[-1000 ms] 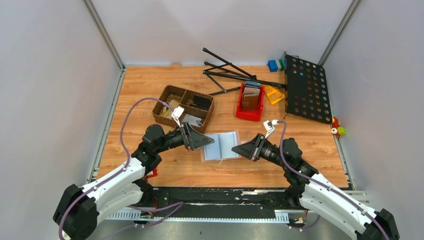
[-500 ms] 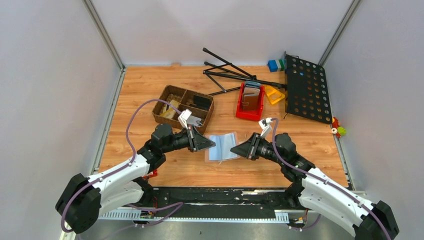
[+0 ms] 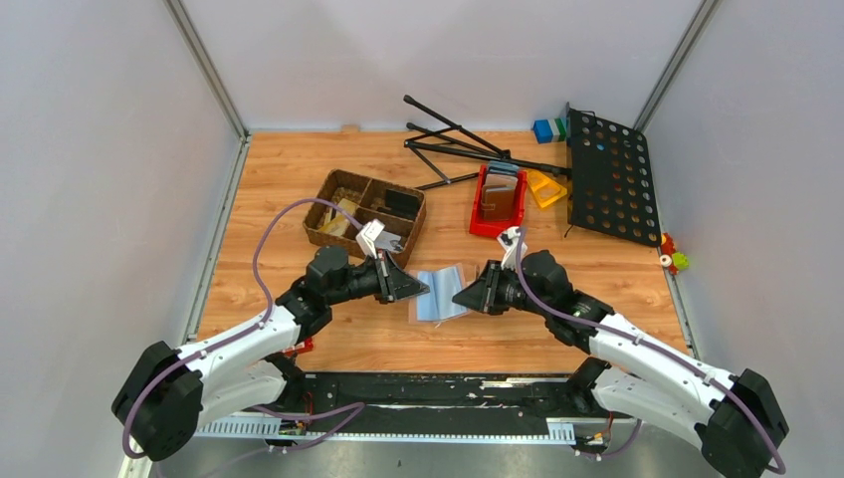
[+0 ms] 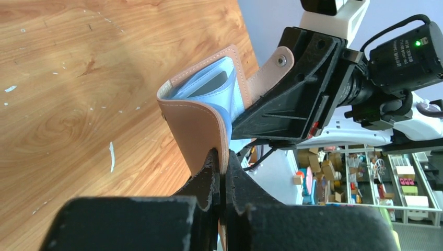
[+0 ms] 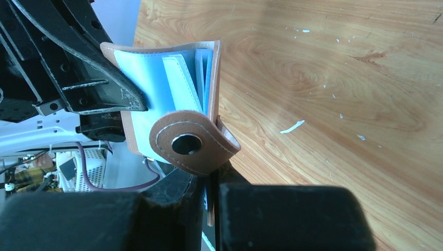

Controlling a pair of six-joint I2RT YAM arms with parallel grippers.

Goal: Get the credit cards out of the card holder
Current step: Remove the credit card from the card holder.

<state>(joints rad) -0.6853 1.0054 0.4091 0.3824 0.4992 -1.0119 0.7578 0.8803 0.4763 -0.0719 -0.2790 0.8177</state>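
The snap tab curls over the card holder's inside, so my right gripper will open and retake the card holder's flap edge (image 5: 215, 104) with the snap tab pulled clear.
The card holder (image 3: 441, 291) hangs between both grippers above the wooden table, half folded, tan-brown outside and light blue-grey inside. My left gripper (image 3: 422, 291) is shut on the edge of its left flap (image 4: 198, 125), the leather pinched between the fingertips (image 4: 213, 166). My right gripper (image 3: 459, 297) is shut on the right flap, just under the snap tab (image 5: 188, 142). Slot strips show on the inner face (image 5: 151, 86). A grey edge (image 4: 214, 83) sits inside the fold; I cannot tell whether it is one of the credit cards. No card lies free.
A brown divided basket (image 3: 338, 184) with small items stands behind the left arm. A red bin (image 3: 481, 227) holding a dark wallet (image 3: 501, 199) is behind the right gripper. A black folded stand (image 3: 458, 139) and a perforated black panel (image 3: 612, 174) lie at the back right.
The left gripper has shut on the holder's left flap. The right arm moved left, and the holder went from lying flat and open to folding up between the two grippers.
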